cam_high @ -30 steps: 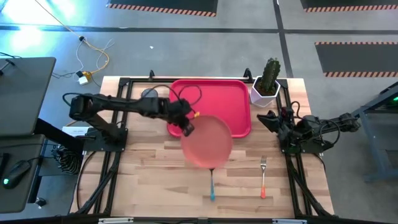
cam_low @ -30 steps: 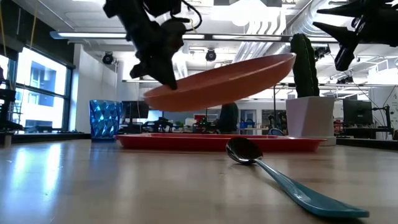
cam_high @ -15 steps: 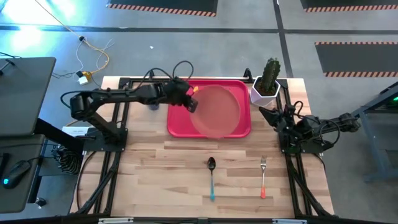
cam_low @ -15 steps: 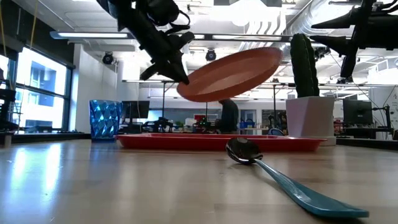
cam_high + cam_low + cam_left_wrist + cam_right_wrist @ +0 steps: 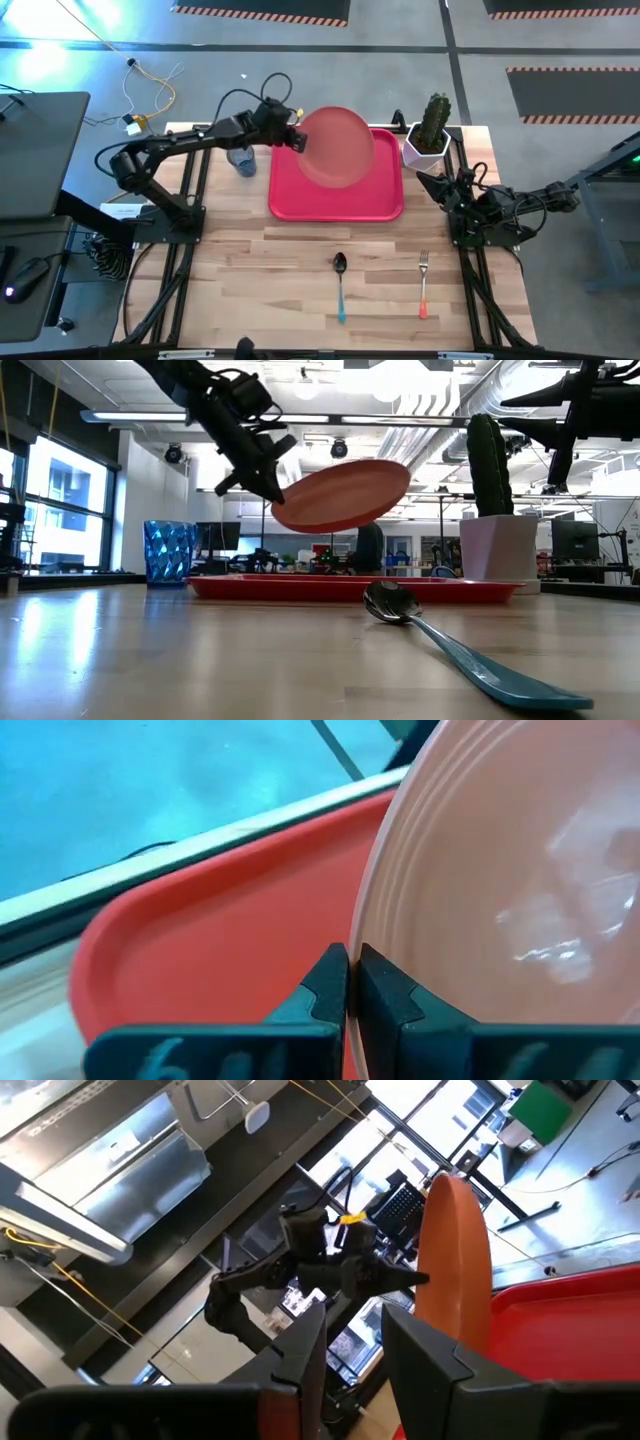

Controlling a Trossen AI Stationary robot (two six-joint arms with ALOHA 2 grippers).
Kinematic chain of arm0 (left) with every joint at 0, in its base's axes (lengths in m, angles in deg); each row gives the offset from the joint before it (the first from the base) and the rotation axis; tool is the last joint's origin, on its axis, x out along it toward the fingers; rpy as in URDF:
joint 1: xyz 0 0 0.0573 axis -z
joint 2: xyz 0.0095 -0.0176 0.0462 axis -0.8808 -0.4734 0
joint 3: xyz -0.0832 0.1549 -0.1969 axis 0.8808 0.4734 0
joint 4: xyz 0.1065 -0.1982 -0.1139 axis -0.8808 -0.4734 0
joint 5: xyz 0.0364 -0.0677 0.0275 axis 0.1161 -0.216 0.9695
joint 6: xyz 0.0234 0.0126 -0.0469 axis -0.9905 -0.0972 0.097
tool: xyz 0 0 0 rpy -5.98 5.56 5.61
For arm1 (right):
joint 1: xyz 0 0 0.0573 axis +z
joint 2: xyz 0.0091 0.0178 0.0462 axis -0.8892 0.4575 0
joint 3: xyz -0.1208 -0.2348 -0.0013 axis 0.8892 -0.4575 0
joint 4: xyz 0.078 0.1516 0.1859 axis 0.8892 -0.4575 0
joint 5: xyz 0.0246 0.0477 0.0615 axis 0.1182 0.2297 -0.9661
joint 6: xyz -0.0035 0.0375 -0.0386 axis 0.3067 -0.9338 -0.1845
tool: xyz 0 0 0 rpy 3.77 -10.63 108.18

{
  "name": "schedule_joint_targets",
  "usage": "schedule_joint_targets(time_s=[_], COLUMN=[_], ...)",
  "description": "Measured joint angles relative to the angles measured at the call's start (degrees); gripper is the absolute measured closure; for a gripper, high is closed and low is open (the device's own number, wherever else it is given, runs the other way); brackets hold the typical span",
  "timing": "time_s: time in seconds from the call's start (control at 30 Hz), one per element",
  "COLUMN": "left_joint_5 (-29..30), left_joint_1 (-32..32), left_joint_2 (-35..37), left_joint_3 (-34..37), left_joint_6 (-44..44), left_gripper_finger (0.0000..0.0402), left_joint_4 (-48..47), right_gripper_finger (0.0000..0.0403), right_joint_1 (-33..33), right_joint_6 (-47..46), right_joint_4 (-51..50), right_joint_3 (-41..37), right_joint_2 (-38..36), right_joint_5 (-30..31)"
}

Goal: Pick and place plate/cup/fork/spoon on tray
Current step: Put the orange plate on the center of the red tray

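Observation:
My left gripper is to set the salmon-pink plate down flat on the middle of the red tray (image 5: 338,170).
My left gripper (image 5: 297,140) is shut on the salmon-pink plate (image 5: 338,148), which it holds in the air above the far part of the red tray (image 5: 300,195). In the low view the plate (image 5: 345,495) is tilted, well above the tray (image 5: 300,588). The blue cup (image 5: 241,160) stands upright on the table just left of the tray. The teal-handled spoon (image 5: 340,285) and the orange-handled fork (image 5: 423,283) lie flat on the table near its front edge. My right gripper (image 5: 428,185) is open and empty at the table's right side, off the tray's right edge. My left gripper pinches the plate's raised rim (image 5: 365,935) between its two fingers, at the plate's left edge. The fingers come from the table's left, slanting down. The plate is lifted clear of the tray and tilted, its held edge lower than its free edge.
A white hexagonal pot with a cactus (image 5: 432,130) stands at the tray's far right corner. Black frame rails run along the table's left and right edges. Bare wood lies between the tray and the cutlery.
My left gripper has carried the plate from above the table's middle, at the tray's near edge, toward the far edge. The plate now hangs over the tray's far part. It has stayed lifted and tilted, still held by its rim.

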Motion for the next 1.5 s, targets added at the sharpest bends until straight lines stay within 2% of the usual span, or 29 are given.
schedule_joint_targets(time_s=[0.1,0.27,0.53,0.7,1.13,1.27,1.5], left_joint_5=[-1.1,-0.8,0.3,-3.0,-4.5,-6.3,-6.1], left_joint_1=[-1.6,-3.2,-3.3,-3.1,-0.1,0.2,-0.3], left_joint_2=[-0.1,-1.2,-6.7,-11.5,-21.6,-22.7,-22.7], left_joint_3=[-2.1,-9.7,-18.2,-19.5,-19.6,-19.6,-19.6], left_joint_6=[-0.2,-2.9,-4.8,-4.4,-3.0,-2.6,-2.7], left_gripper_finger=[0.0399,0.0399,0.0399,0.0399,0.0399,0.0399,0.0399], left_joint_4=[-1.6,-6.2,-14.1,-16.1,-17.9,-18.0,-19.4], right_gripper_finger=[0.0311,0.0311,0.0311,0.0311,0.0311,0.0311,0.0311], right_joint_1=[0.0,0.0,0.0,0.0,0.0,0.0,0.0], right_joint_6=[0.0,-0.3,-0.6,-0.6,-0.6,-0.6,-0.6], right_joint_4=[0.0,-0.7,-2.2,-2.4,-2.4,-2.4,-2.5], right_joint_3=[0.0,0.0,0.0,0.0,0.0,0.0,0.0], right_joint_2=[0.0,0.0,0.0,0.0,0.0,0.0,0.0], right_joint_5=[0.0,0.0,-0.1,-0.1,-0.2,-0.4,-0.5])
